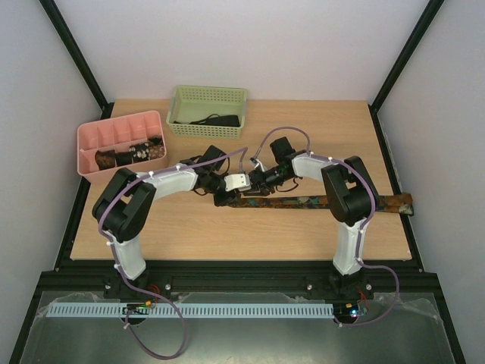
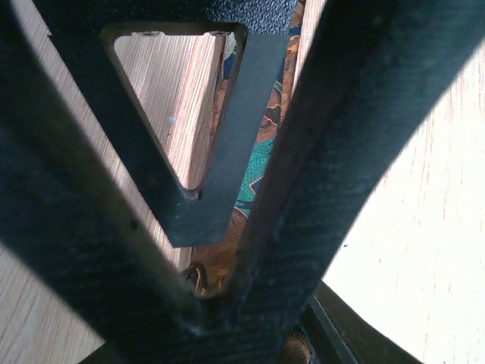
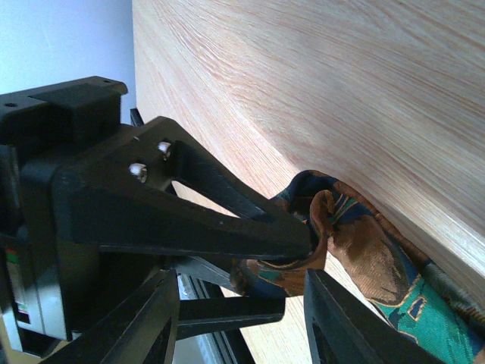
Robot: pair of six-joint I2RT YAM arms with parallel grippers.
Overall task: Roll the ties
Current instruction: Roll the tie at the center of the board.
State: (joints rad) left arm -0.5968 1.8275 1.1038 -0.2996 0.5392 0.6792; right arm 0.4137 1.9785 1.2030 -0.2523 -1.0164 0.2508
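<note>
I can see the tie's end curled in a bunch round my left gripper's finger, so next I open my left gripper and take the folded end (image 3: 297,279) by its sides while my right gripper pins it.
A long tie (image 1: 318,202) with a mottled orange, brown and green pattern lies flat across the table, and its right end reaches the right edge. Both grippers meet at its left end. My left gripper (image 1: 225,196) is shut on the tie's end; in the left wrist view the fabric (image 2: 261,152) is pinched where the fingers converge (image 2: 204,284). My right gripper (image 1: 251,187) is just to its right. In the right wrist view the tie's end (image 3: 364,258) is folded and curled round the upper finger, held between the fingers (image 3: 311,264).
A pink divided tray (image 1: 91,136) at the back left holds coiled ties (image 1: 144,152). A green basket (image 1: 208,91) at the back centre holds a dark tie (image 1: 216,120). Purple cables loop over both arms. Black frame posts stand at the table's back corners.
</note>
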